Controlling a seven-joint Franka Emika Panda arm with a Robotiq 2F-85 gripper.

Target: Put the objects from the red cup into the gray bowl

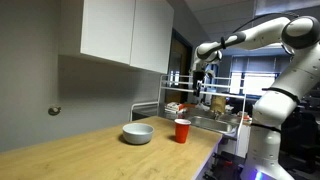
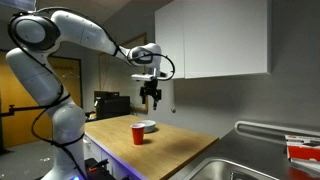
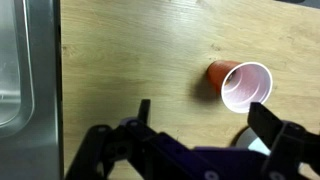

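Observation:
Next, my gripper goes to the red cup's rim (image 1: 185, 121) (image 3: 226, 82), on the side away from the gray bowl, and closes there.
The red cup (image 1: 182, 131) stands upright on the wooden counter, next to the gray bowl (image 1: 138, 133). Both also show in an exterior view, the red cup (image 2: 138, 134) in front of the gray bowl (image 2: 148, 126). In the wrist view the red cup (image 3: 240, 83) is seen from above with a pale inside; I cannot tell what it holds. A sliver of the gray bowl (image 3: 256, 142) shows behind the right finger. My gripper (image 1: 204, 80) (image 2: 151, 97) (image 3: 205, 122) hangs open and empty, well above the cup and bowl.
A steel sink (image 1: 215, 122) (image 2: 240, 165) (image 3: 25, 70) is set into a steel counter beside the wooden one. White wall cabinets (image 1: 125, 35) (image 2: 215, 35) hang above. Items sit on the steel counter around the sink.

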